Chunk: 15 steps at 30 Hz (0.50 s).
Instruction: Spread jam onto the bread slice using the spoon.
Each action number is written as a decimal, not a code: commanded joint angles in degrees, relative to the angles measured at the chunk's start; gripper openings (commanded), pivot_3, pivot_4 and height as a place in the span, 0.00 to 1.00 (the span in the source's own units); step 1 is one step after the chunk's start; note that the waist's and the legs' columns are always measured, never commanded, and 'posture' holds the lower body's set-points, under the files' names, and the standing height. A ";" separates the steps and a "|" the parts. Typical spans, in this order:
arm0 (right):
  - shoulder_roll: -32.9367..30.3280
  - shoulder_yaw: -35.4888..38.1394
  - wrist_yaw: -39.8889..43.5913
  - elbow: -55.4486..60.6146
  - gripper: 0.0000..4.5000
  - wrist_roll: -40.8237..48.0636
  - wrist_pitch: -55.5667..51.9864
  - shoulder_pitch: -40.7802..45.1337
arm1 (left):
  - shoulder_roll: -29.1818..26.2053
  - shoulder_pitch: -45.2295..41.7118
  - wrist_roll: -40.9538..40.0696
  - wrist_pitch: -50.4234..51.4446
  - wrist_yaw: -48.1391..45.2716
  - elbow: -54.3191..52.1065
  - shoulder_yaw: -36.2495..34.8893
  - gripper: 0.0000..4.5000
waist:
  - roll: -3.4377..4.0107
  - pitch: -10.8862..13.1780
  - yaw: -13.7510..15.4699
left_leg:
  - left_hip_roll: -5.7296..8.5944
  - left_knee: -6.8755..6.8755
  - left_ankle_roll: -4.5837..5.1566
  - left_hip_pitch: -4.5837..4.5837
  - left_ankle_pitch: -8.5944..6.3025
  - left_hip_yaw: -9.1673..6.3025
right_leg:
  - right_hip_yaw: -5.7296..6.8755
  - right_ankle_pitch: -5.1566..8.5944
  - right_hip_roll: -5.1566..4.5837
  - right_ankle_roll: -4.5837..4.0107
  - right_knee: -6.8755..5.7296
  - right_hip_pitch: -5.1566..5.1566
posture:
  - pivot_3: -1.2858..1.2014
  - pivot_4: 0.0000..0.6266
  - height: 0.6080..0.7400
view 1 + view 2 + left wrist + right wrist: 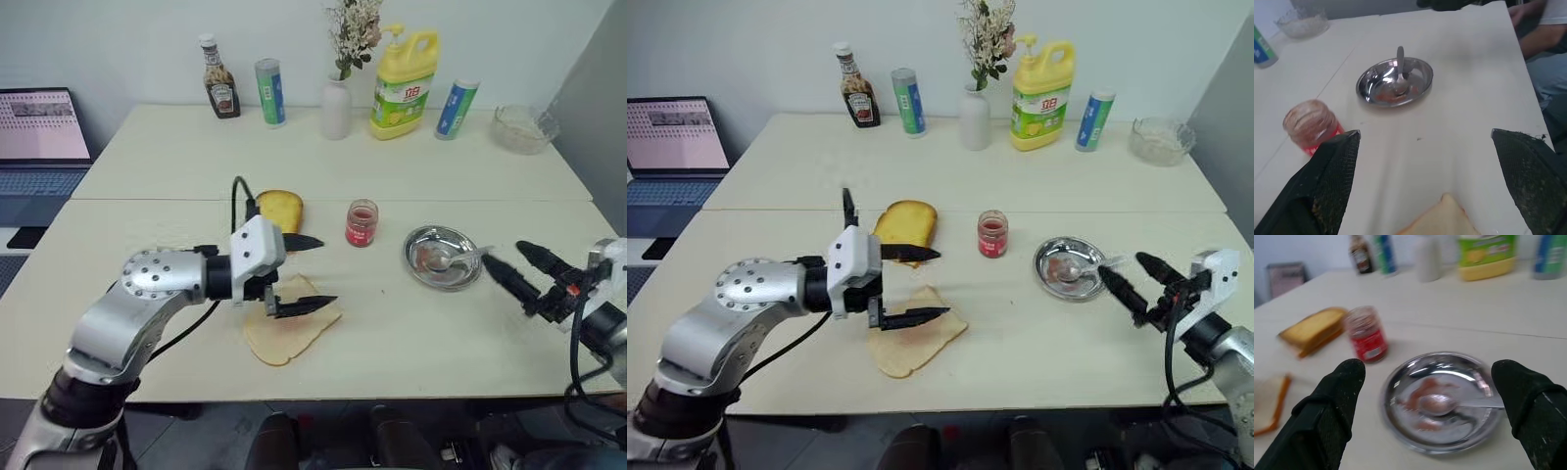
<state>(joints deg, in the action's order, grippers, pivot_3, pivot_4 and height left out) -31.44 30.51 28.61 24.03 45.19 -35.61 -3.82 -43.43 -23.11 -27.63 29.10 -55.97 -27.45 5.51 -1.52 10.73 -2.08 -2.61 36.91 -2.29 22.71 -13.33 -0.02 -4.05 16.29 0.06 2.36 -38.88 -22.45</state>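
The end of the spoon's handle [486, 251] [1498, 402] sticks out over the steel dish's rim, and my right gripper needs to close on it there.
The pale bread slice [299, 331] lies near the table's front edge, a faint pink smear at its centre. My left gripper [324, 272] hovers open just above it, fingers pointing right and nothing between them. The small jam jar [361, 223] with the red label stands further back, right of the bread. The spoon [453, 260] rests in the round steel dish [410, 257], bowl down among red smears. Just right of the dish, my right gripper [503, 253] is open and empty, pointing at it. The right wrist view has the spoon [1447, 404] between the fingers [1337, 396].
A thick golden toast slice [280, 208] lies behind the left gripper. Along the back edge stand a ketchup bottle [220, 80], two tubes, a white vase [336, 106], a yellow detergent bottle [403, 86] and a glass bowl [523, 128]. A laptop [39, 132] sits far left. A person [1540, 29] sits beside the table.
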 commanded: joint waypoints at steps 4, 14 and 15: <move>5.53 3.07 -8.93 -11.23 1.00 2.42 -0.23 7.08 | 2.12 -3.21 3.16 -2.43 -0.42 1.99 3.47 0.99 | 0.00 0.00 0.04 | 0.00 -0.01 0.00 0.07 0.00 -0.02 | 0.02 0.00 0.01 0.00 0.00 -0.06 | 0.52 0.24 1.00; 7.79 2.73 -7.24 -29.30 1.00 6.55 -3.36 17.04 | 3.28 -1.17 6.86 -4.75 -1.12 1.14 7.15 0.99 | 0.07 -0.01 0.05 | -0.01 -0.05 0.01 0.19 0.00 0.02 | -0.02 -0.02 0.03 -0.03 -0.03 -0.23 | 0.52 0.24 1.00; 7.76 2.88 -6.95 -30.81 1.00 6.87 -3.64 17.95 | 3.36 -1.16 6.85 -4.63 -1.02 1.05 7.10 0.99 | 0.07 -0.01 0.06 | -0.02 -0.04 0.01 0.20 0.00 0.00 | -0.01 -0.02 0.03 -0.03 -0.03 -0.24 | 0.52 0.24 1.00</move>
<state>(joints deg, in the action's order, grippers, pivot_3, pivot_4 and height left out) -23.49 31.93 20.66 -6.12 50.16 -38.99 12.49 -40.32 -24.07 -20.92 25.33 -56.99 -24.48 13.32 -1.45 10.72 -2.02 -2.62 36.88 -2.28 22.91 -13.32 0.00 -4.07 16.27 0.09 2.33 -38.92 -22.69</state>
